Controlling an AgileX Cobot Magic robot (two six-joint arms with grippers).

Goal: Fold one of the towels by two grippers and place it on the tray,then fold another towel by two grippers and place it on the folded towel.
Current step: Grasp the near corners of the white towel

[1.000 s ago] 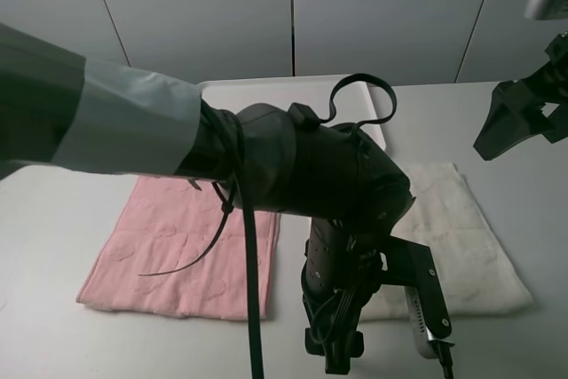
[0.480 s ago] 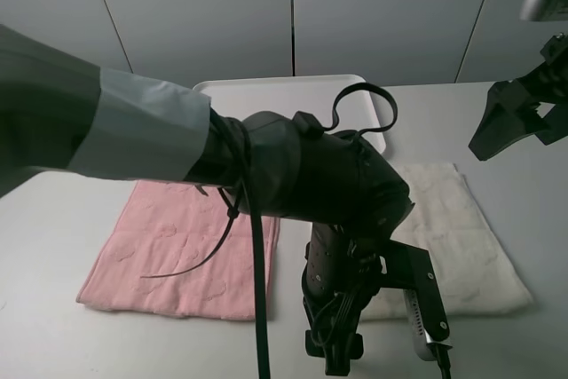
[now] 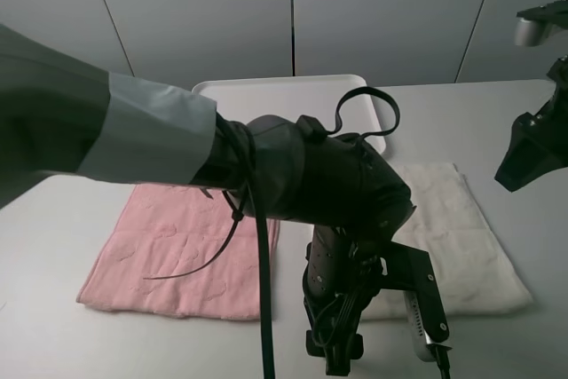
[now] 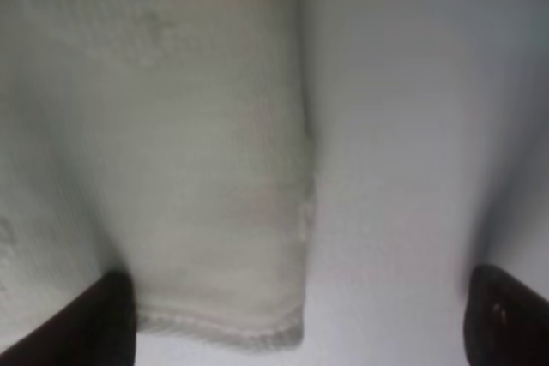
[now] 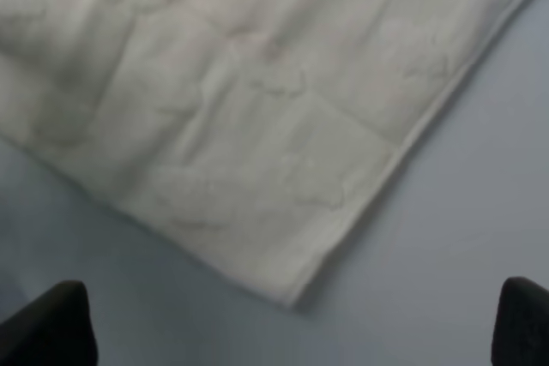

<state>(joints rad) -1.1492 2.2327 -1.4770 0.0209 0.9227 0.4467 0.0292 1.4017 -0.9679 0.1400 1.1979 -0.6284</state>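
Observation:
Next, I grab the cream towel's near corner point(image 3: 525, 299) point(image 5: 292, 294) with my right gripper, at the other end of its near edge from my left gripper.
The cream towel point(image 3: 461, 237) lies flat on the right of the table, and the pink towel point(image 3: 177, 246) lies flat on the left. The white tray point(image 3: 284, 95) stands behind them with nothing showing in it. My left gripper point(image 3: 334, 354) hangs low at the cream towel's near left corner. In the left wrist view that corner of the cream towel point(image 4: 214, 212) lies between the open left gripper's point(image 4: 300, 332) fingers. My right gripper point(image 3: 524, 166) hovers above the table right of the towel. In the right wrist view a corner of the cream towel point(image 5: 257, 169) lies under the open right gripper point(image 5: 287, 332).
My left arm point(image 3: 293, 175) with its black cable crosses the middle of the high view and hides part of both towels and the tray's near edge. Grey wall panels stand behind the table.
My right gripper has shifted right and downward in the high view. The left arm has barely moved, and both towels lie as before.

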